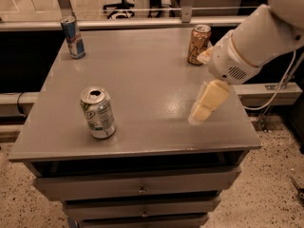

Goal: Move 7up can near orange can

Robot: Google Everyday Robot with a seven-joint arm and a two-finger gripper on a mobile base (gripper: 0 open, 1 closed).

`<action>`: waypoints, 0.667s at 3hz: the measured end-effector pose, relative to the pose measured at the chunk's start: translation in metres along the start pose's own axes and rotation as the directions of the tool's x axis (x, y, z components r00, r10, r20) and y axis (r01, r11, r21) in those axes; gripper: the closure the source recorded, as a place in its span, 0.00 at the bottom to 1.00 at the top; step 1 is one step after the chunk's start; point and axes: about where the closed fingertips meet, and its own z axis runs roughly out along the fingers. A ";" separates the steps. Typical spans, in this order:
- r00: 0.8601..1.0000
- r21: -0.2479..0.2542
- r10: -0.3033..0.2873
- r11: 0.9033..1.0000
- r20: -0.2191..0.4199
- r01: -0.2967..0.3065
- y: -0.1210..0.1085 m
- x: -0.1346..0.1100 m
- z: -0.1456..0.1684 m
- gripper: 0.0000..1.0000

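Note:
The robot's gripper should next go to the 7up can at the table's front and close around the middle of its body (99,111).
The 7up can (97,112), silver-white with green markings and an open top, stands upright at the front left of the grey table (142,75). The orange can (198,44), golden-orange with dark script, stands upright at the back right. My gripper (202,85) hangs over the right side of the table, just in front of the orange can and well to the right of the 7up can. It is open and empty, with one cream finger (209,101) pointing down toward the tabletop.
A slim blue-and-silver can (72,37) stands at the back left corner. The table has drawers (137,189) below its front edge. A rail (142,23) runs behind the table, and cables hang at the right.

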 end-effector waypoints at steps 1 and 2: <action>0.997 -0.005 0.010 1.000 0.080 -0.009 -0.008 -0.020 0.032 0.00; 0.996 -0.005 0.010 1.000 0.087 -0.009 -0.007 -0.021 0.033 0.00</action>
